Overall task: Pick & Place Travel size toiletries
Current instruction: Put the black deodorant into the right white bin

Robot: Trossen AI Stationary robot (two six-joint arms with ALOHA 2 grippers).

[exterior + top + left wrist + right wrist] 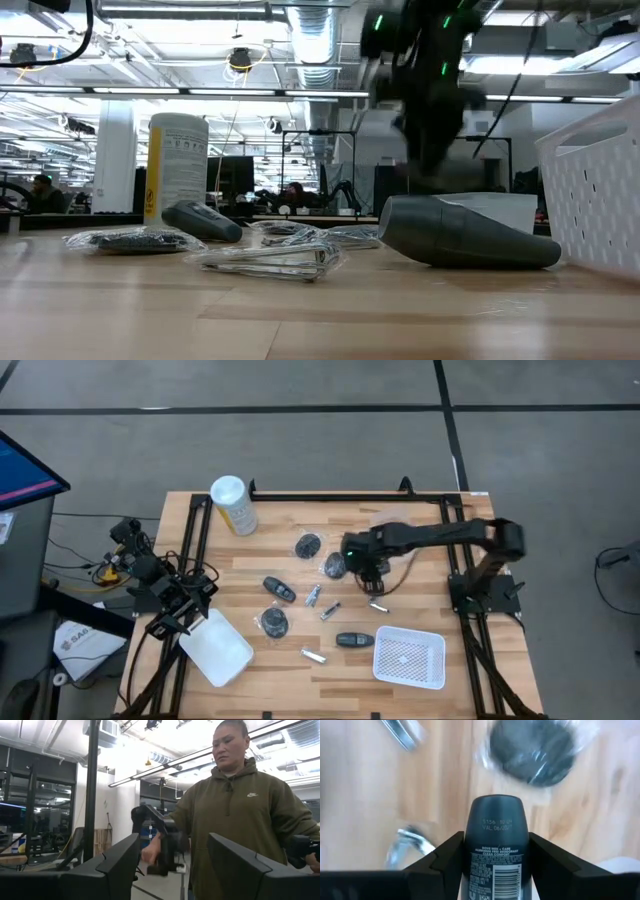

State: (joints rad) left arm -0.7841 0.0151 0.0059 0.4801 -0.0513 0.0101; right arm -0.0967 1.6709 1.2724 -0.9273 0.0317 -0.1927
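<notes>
The robot's right gripper needs to release the dark grey deodorant capsule in the middle of the white basket point(413, 661).
My right gripper point(366, 563) hangs over the middle of the table, shut on a dark grey deodorant capsule point(495, 822) with a printed label. Under it a wrapped dark disc point(540, 747) and silver pieces point(409, 845) lie flat on the wood. More toiletries are scattered about: discs point(307, 545) point(273, 622), capsules point(279, 589) point(354, 640) and silver pieces point(314, 656). My left gripper point(175, 615) waits open at the table's left edge, its wrist view point(172, 850) facing the room. My right gripper pinches the capsule by its two sides point(472, 857), one finger point(447, 855) on each. The fingers come from above, pointing down, and lie along the capsule. Its rounded end point(495, 805), stamped with a date code, sticks out past the fingertips. It looks lifted clear of the table.
A white basket point(408, 657) stands at the near right, a flat white tray point(218, 648) at the near left. A pale-yellow canister point(233, 505) with a white lid stands at the far left. A person in an olive hoodie point(240, 815) stands beyond the table.
</notes>
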